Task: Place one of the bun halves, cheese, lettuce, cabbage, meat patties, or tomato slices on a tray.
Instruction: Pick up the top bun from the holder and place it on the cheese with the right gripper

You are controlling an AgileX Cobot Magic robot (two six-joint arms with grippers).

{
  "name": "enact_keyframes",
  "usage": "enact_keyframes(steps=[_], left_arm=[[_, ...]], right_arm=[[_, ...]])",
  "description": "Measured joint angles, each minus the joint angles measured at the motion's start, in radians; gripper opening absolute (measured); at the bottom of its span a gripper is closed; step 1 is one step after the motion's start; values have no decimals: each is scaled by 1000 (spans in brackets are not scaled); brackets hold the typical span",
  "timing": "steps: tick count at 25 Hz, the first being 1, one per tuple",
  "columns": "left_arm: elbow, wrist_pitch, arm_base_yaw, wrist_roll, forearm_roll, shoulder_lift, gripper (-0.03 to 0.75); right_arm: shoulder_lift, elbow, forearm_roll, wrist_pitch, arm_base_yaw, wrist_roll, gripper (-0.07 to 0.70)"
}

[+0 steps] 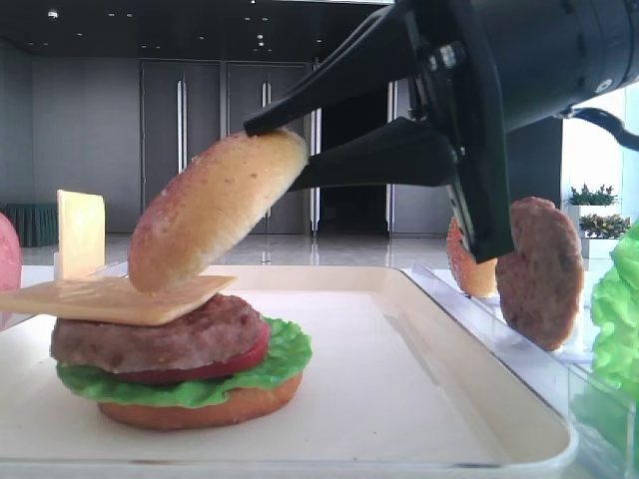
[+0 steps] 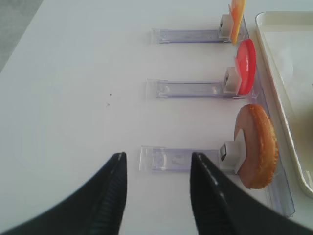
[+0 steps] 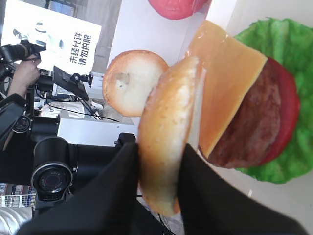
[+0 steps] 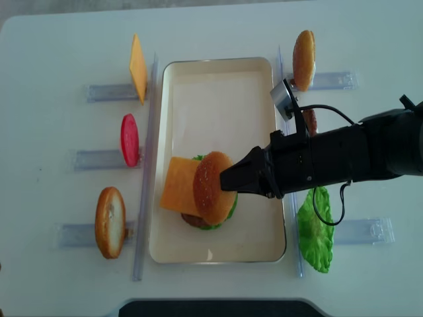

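Observation:
My right gripper is going to release the sesame bun half on top of the cheese slice and meat patty (image 4: 209, 188) (image 3: 246, 108).
My right gripper (image 1: 280, 155) (image 3: 160, 152) (image 4: 226, 179) is shut on a sesame bun half (image 1: 210, 210) (image 3: 164, 122) (image 4: 210, 188), held tilted on edge. The bun's low edge touches a cheese slice (image 1: 110, 297) (image 3: 230, 83) that tops a stack on the cream tray (image 1: 399, 379) (image 4: 218, 99). Under the cheese lie a meat patty (image 1: 160, 339) (image 3: 249, 127), a tomato slice (image 3: 288, 107), lettuce (image 1: 200, 391) and a bun base (image 1: 200, 411). My left gripper (image 2: 157, 159) stands open and empty over bare table, left of the tray.
Clear racks flank the tray. The left ones hold a cheese slice (image 4: 137, 68), a tomato slice (image 4: 129, 140) and a bun (image 4: 110, 222) (image 2: 257, 147). On the right stand another bun (image 4: 304, 59), a patty (image 1: 539, 274) and a lettuce leaf (image 4: 316, 234).

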Motion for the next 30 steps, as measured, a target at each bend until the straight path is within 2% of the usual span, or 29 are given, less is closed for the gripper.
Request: enact_keyframes(steps=[7,10,14,21,30], left_arm=[[0,0,0,0,0,0,328],[0,0,0,0,0,0,328],[0,0,0,0,0,0,328],[0,0,0,0,1,0,328],[0,0,0,0,1,0,328]], right_arm=[[0,-58,2,-19,9,77,185],[1,-70,2,-52,41,101,185],[1,-81,1,-90,82,109,185],[1,-98,2,-145,89,127,185],[1,-99,2,-182,101,131,185]])
